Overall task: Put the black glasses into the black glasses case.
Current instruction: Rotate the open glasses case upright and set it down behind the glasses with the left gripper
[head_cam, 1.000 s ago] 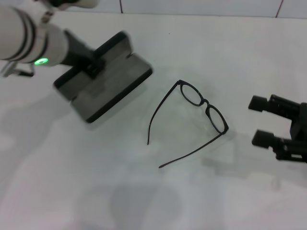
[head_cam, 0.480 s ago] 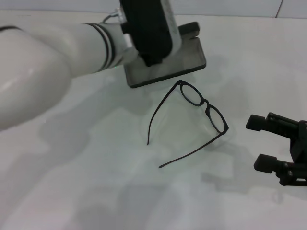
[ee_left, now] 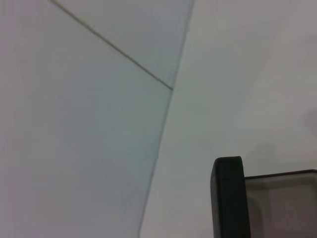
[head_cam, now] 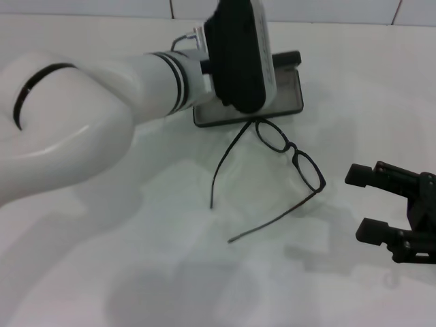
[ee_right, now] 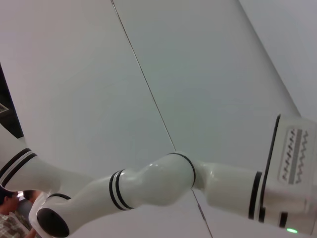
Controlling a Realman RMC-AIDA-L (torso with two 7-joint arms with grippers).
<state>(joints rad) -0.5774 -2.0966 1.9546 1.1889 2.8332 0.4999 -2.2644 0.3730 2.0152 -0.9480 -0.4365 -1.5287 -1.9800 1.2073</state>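
Note:
The black glasses case, now open just behind the glasses, will be let go by my left gripper slightly back toward me, centred over the spot (head_cam: pixel 251 125) by the black glasses' rear corner.
The black glasses (head_cam: pixel 293 151) lie unfolded on the white table, lenses to the right and temple arms pointing toward the front left. The black glasses case (head_cam: pixel 283 95) lies open just behind them, grey lining up, its front edge close to the frame. My left arm reaches across from the left. Its black wrist (head_cam: pixel 238 61) covers the case's left part and hides the fingers, which hold the case. The left wrist view shows the case's black edge (ee_left: pixel 228 198). My right gripper (head_cam: pixel 357 204) is open and empty, right of the glasses.
A tiled wall stands behind the table's back edge (head_cam: pixel 340 20). My left arm's white forearm (head_cam: pixel 82 129) fills the left of the head view and also shows in the right wrist view (ee_right: pixel 163 183).
My left arm has swung from the far left to the middle, carrying the open case to just behind the glasses. My right gripper has stayed well above the table at the right. The glasses shifted only slightly.

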